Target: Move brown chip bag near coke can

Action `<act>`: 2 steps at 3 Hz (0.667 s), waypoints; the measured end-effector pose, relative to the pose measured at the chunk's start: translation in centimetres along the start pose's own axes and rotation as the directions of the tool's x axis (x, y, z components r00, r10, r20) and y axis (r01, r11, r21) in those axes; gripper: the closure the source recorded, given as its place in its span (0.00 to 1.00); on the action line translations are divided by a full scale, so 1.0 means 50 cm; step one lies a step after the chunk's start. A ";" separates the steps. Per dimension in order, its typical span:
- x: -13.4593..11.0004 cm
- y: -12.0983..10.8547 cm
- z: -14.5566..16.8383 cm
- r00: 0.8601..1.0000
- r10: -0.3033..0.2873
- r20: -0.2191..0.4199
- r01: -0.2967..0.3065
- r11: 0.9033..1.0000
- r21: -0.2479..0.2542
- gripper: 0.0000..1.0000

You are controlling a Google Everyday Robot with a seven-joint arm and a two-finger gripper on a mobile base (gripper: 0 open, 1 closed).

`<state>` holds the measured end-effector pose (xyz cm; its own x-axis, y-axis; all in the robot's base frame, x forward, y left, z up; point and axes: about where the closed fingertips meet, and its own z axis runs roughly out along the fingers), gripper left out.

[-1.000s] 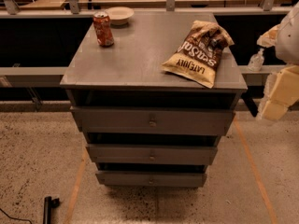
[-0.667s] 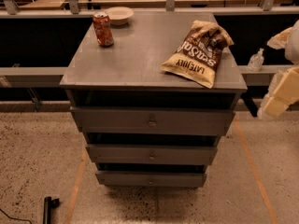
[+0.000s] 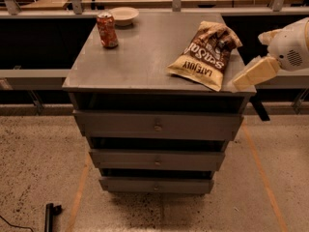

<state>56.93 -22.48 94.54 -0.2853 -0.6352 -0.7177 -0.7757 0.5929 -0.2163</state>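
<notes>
The brown chip bag's tan band (image 3: 205, 73) is near the front edge of the cabinet. My gripper will go there next and close on it.
The brown chip bag (image 3: 206, 54) lies flat on the right part of the grey cabinet top (image 3: 140, 57), its tan band toward the front edge. The coke can (image 3: 107, 30) stands upright near the back left corner, well apart from the bag. My gripper (image 3: 251, 61) hangs at the cabinet's right edge, just right of the bag and raised above the top. Its two beige fingers (image 3: 253, 72) are spread apart and hold nothing. It is not touching the bag.
A shallow pale bowl (image 3: 124, 15) sits behind the can at the back edge. The cabinet has three drawers (image 3: 157, 125) in front. A railing and shelf (image 3: 34, 74) run behind and beside the cabinet. A dark tool (image 3: 49, 215) lies on the speckled floor at lower left.
My gripper has moved left and down, from beside the cabinet to its right edge close to the bag. The bag, can and bowl have not moved.
</notes>
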 end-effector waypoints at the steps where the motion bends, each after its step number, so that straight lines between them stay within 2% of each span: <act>1: -0.013 -0.052 0.040 0.998 0.063 0.003 -0.063 0.996 0.059 0.00; 2: -0.015 -0.052 0.046 0.993 0.119 -0.003 -0.119 0.991 0.061 0.00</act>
<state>60.48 -22.42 94.11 -0.3777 -0.5614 -0.7363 -0.7001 0.6935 -0.1697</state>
